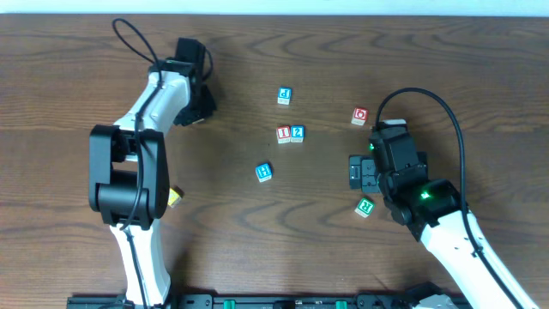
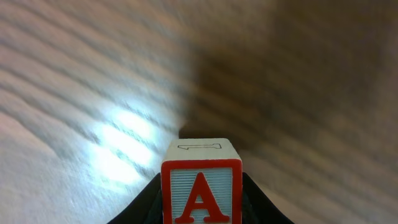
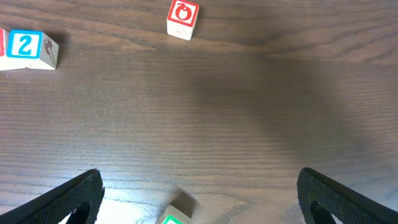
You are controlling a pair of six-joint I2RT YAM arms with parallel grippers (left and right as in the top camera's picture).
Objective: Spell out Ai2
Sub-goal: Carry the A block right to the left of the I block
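Next, I release the red A cube from my left gripper beside the red I cube, opposite the blue 2 cube (image 1: 269,136).
The left wrist view shows the light-wood cube with a red A (image 2: 201,186) at the bottom centre, held above the table with my left gripper (image 2: 202,202) shut on its sides. From overhead, that gripper (image 1: 199,94) hangs at the far left and hides the cube. The red I cube (image 1: 283,134) and the blue 2 cube (image 1: 297,133) stand touching side by side at the table's middle. The 2 cube (image 3: 26,46) also appears top left in the right wrist view. My right gripper (image 1: 356,172) (image 3: 199,177) is wide open and empty, right of the pair.
A blue P cube (image 1: 285,95) lies behind the pair and a blue H cube (image 1: 263,172) in front. A red Q cube (image 1: 359,115) (image 3: 183,18) sits far right. A green cube (image 1: 364,207) (image 3: 174,216) lies just under the right gripper. A yellow cube (image 1: 175,197) peeks out beside the left arm.
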